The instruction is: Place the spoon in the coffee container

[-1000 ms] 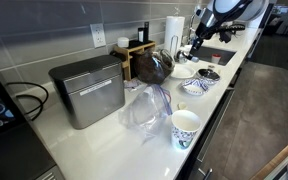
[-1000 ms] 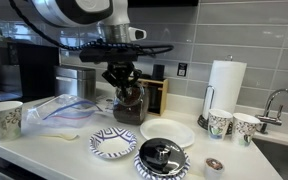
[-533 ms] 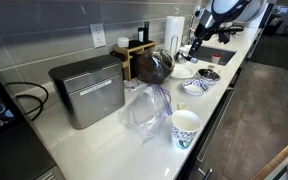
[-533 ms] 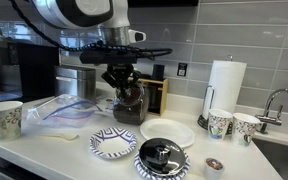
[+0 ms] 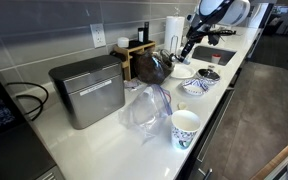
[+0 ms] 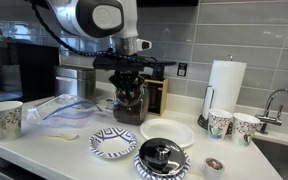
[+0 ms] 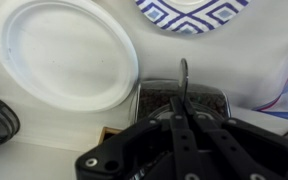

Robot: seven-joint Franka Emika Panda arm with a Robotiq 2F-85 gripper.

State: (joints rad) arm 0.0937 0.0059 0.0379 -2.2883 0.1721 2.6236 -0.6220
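Note:
The robot's gripper will release the spoon on the dark coffee inside the coffee container's open top [image 5: 160, 61] [image 7: 185, 128].
The coffee container [image 6: 130, 106] is a dark, glossy pot on the white counter, in front of a wooden box; it also shows in an exterior view [image 5: 153, 67]. In the wrist view its open top [image 7: 154, 98] is full of dark coffee. My gripper [image 6: 130, 84] hangs just short of the pot, fingers pointing down. In the wrist view the gripper [image 7: 182, 104] is shut on the spoon [image 7: 183, 74]'s handle, and the round bowl sticks out past the fingertips over the pot's edge.
A white plate [image 6: 167, 132], a blue patterned plate [image 6: 113, 144] and a dark lid [image 6: 162, 160] lie in front of the pot. A paper towel roll [image 6: 224, 88], two cups [image 6: 220, 123] and a sink [image 5: 216, 57] are beside it. A grey metal box [image 5: 87, 90], a plastic bag [image 5: 144, 108] and a patterned cup [image 5: 185, 128] stand further along.
The arm has moved a little and the gripper has shifted slightly, ending nearer the pot. The spoon stays in the gripper.

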